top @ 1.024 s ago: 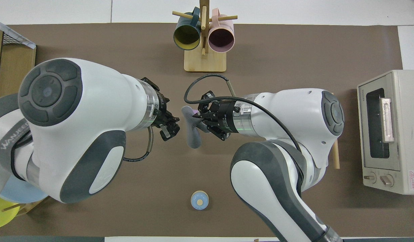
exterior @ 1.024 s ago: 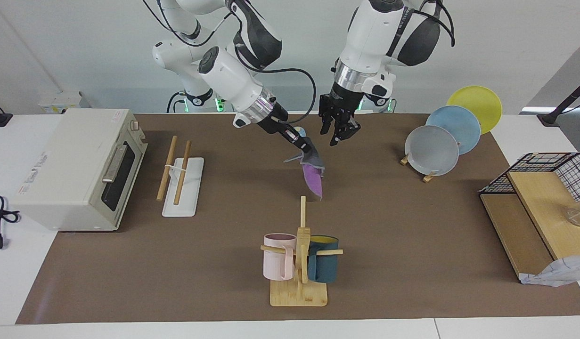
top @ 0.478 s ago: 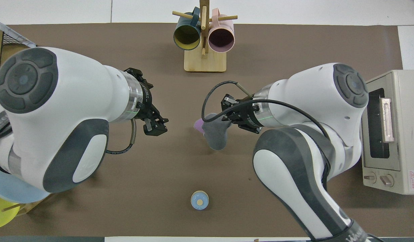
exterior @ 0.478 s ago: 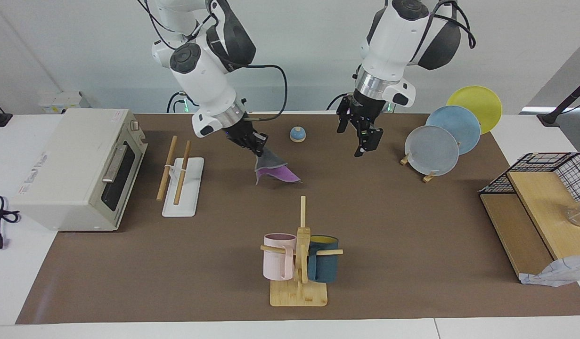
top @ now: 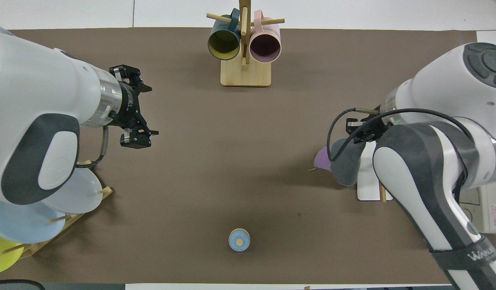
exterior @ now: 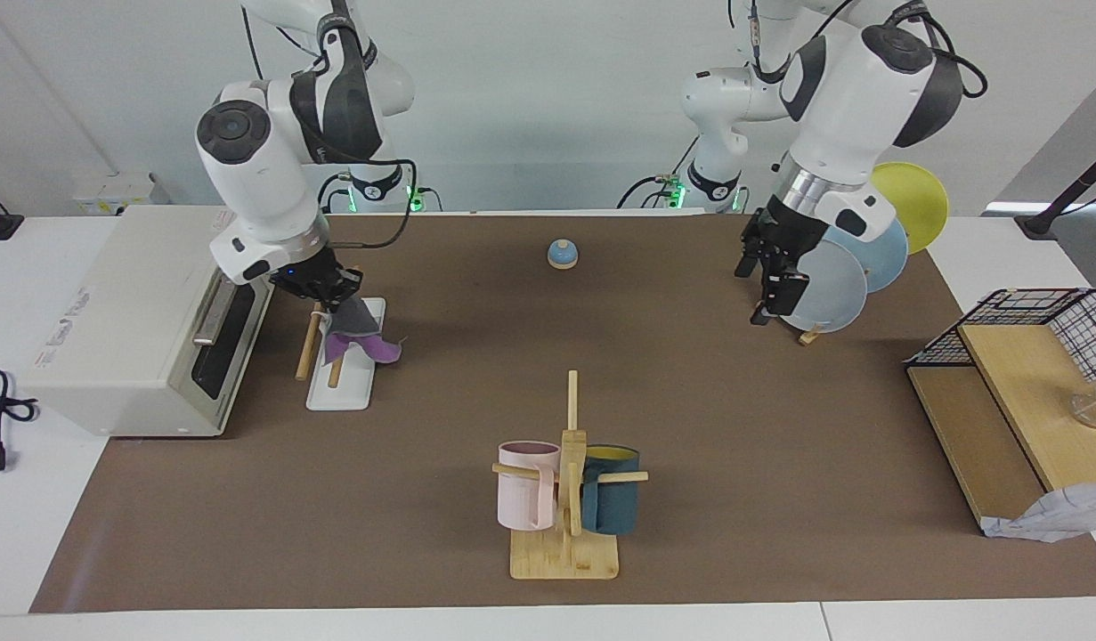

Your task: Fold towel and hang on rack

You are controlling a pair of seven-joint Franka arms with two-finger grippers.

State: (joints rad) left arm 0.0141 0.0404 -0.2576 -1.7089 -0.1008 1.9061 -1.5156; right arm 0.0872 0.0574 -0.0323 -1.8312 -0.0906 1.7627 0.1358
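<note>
Next, my right gripper releases the towel across both light-wood rods of the rack [top: 387, 146], above its white base. The towel still sticks out past the side of the rack, so it needs to move farther over the rods first.
My right gripper [exterior: 331, 289] is shut on the towel [exterior: 362, 338], which hangs from it grey face up with its purple face showing at the lower edge. It is over the rack [exterior: 338, 392], whose two light-wood rods [exterior: 308, 343] rise from a white base next to the oven. The towel's lower part drapes across the rod toward the table's middle. In the overhead view my right arm hides most of the rack [top: 368, 189], and the towel [top: 344, 161] shows beside it. My left gripper [exterior: 766, 294] is open and empty over bare table beside the plate stand; it also shows in the overhead view [top: 151, 109].
A toaster oven [exterior: 147, 312] stands right beside the rack at the right arm's end. A mug tree [exterior: 565, 499] with two mugs stands mid-table, farthest from the robots. A small blue bell [exterior: 562, 255] sits near the robots. Plates on a stand [exterior: 824, 285], a wire basket [exterior: 1046, 320] and a white cloth [exterior: 1055, 521] are at the left arm's end.
My right gripper carried the towel from the table's middle to over the rack. My left gripper drew back empty toward the plate stand.
</note>
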